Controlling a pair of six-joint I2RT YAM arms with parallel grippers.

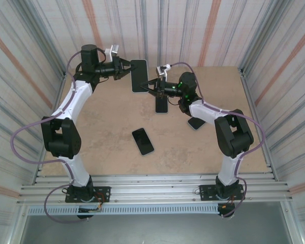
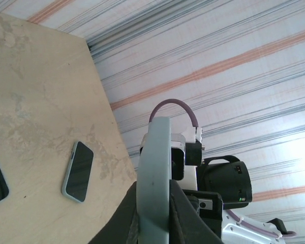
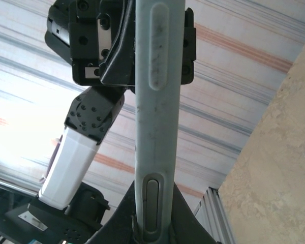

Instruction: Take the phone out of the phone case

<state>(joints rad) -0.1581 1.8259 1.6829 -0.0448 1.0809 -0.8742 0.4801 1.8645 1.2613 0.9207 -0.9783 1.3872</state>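
Note:
The robot's right gripper clamps the long edge of the phone case over the side button, so it should open, back away and take the phone case by its near corner (image 1: pixel 147 91).
A phone in a pale grey-blue phone case (image 1: pixel 139 76) hangs in the air over the far middle of the table, dark screen up. My left gripper (image 1: pixel 128 68) is shut on its left long edge. My right gripper (image 1: pixel 149 84) is shut on its right long edge, over a side button. The left wrist view has the phone case (image 2: pixel 155 168) edge-on, pinched between the dark fingers of my left gripper (image 2: pixel 153 216). In the right wrist view the phone case (image 3: pixel 155 117) stands edge-on with a side button, clamped low down by my right gripper (image 3: pixel 152 226). The phone sits inside the case.
A second phone in a light case (image 1: pixel 143 141) lies screen up in the middle of the table (image 1: pixel 107 117), out of the left wrist view, which shows the two phones by the right arm (image 2: pixel 78 171). Two dark flat phones or cases (image 1: pixel 161 104) (image 1: pixel 195 122) lie under and beside the right arm. Striped walls close the cell.

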